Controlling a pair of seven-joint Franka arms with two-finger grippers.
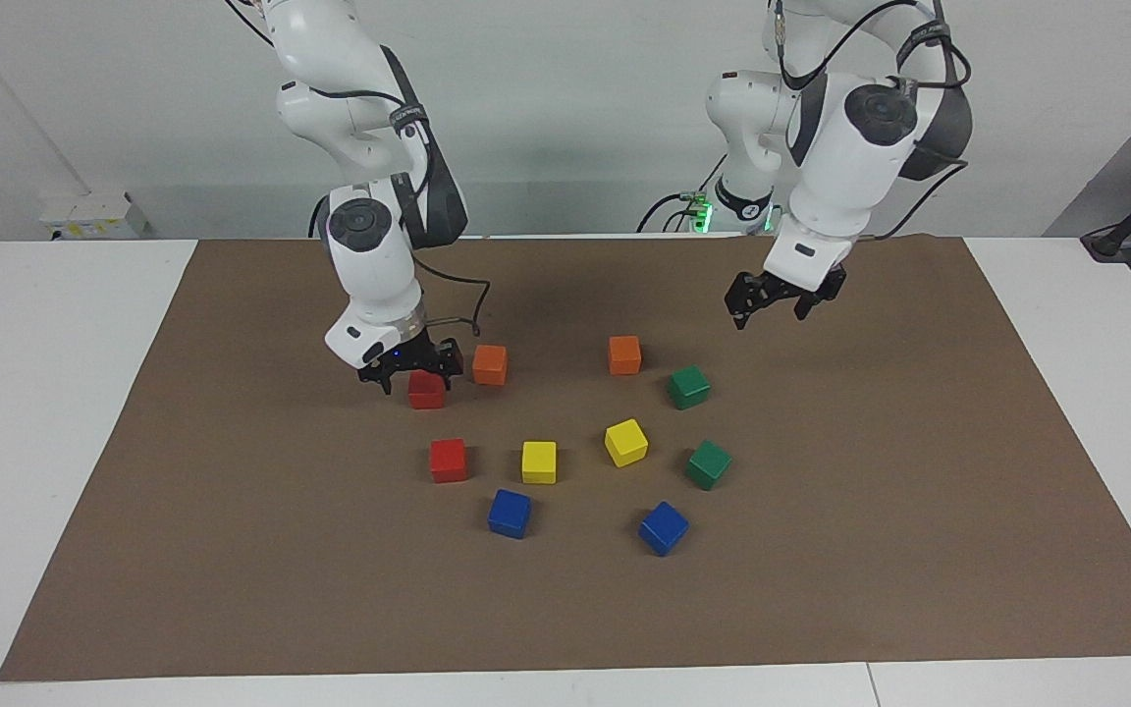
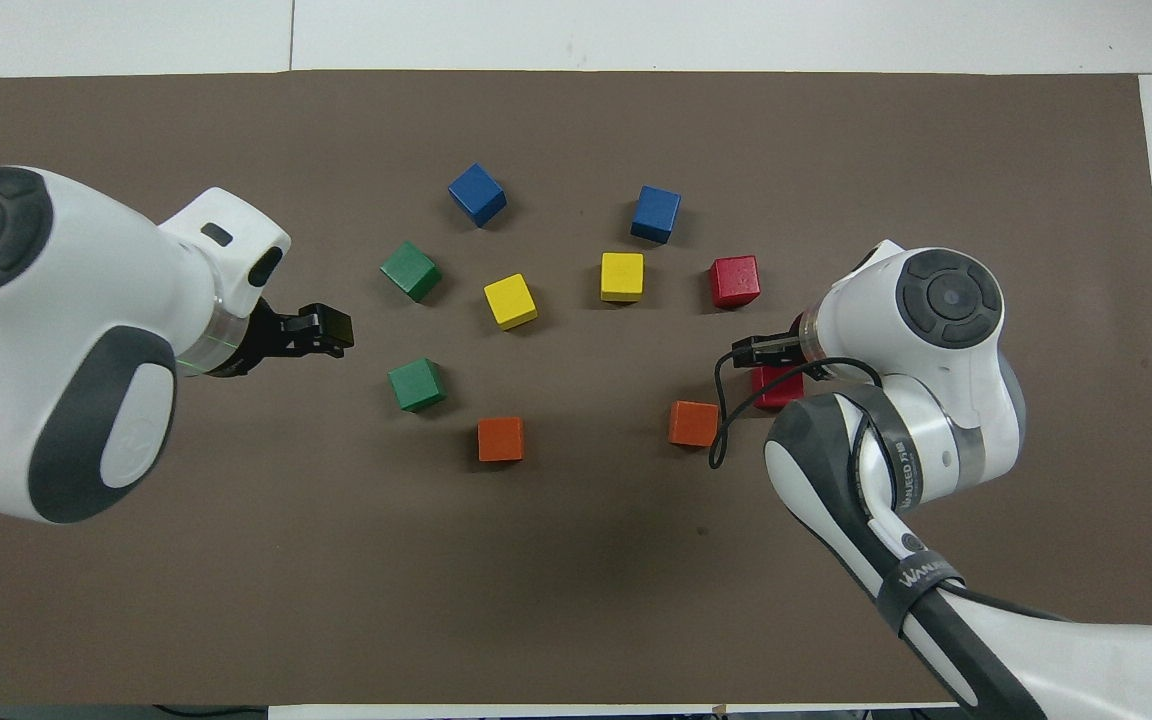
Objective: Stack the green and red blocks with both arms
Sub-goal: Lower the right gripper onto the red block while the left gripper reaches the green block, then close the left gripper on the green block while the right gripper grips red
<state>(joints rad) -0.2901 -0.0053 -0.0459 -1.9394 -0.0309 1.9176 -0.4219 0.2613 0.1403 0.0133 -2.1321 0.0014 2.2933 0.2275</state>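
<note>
The nearer green block (image 2: 417, 384) is the one closer to the orange blocks. Next, my left gripper closes on its sides.
Two red blocks and two green blocks lie apart on the brown mat. My right gripper (image 1: 417, 376) is open and low over the red block nearer to the robots (image 1: 426, 394), with a finger at each side of its top. In the overhead view my right gripper (image 2: 758, 352) partly hides that block (image 2: 781, 389). The other red block (image 1: 448, 460) (image 2: 735, 281) lies free. My left gripper (image 1: 770, 314) (image 2: 328, 330) is open and empty in the air, beside the nearer green block (image 1: 688, 387) (image 2: 417, 384). The other green block (image 1: 709, 464) (image 2: 410, 270) lies farther out.
Two orange blocks (image 1: 490, 364) (image 1: 624, 354) lie nearest the robots, one right beside my right gripper. Two yellow blocks (image 1: 539, 462) (image 1: 625, 442) sit in the middle and two blue blocks (image 1: 510, 513) (image 1: 663, 527) lie farthest out. The brown mat (image 1: 232, 550) covers the white table.
</note>
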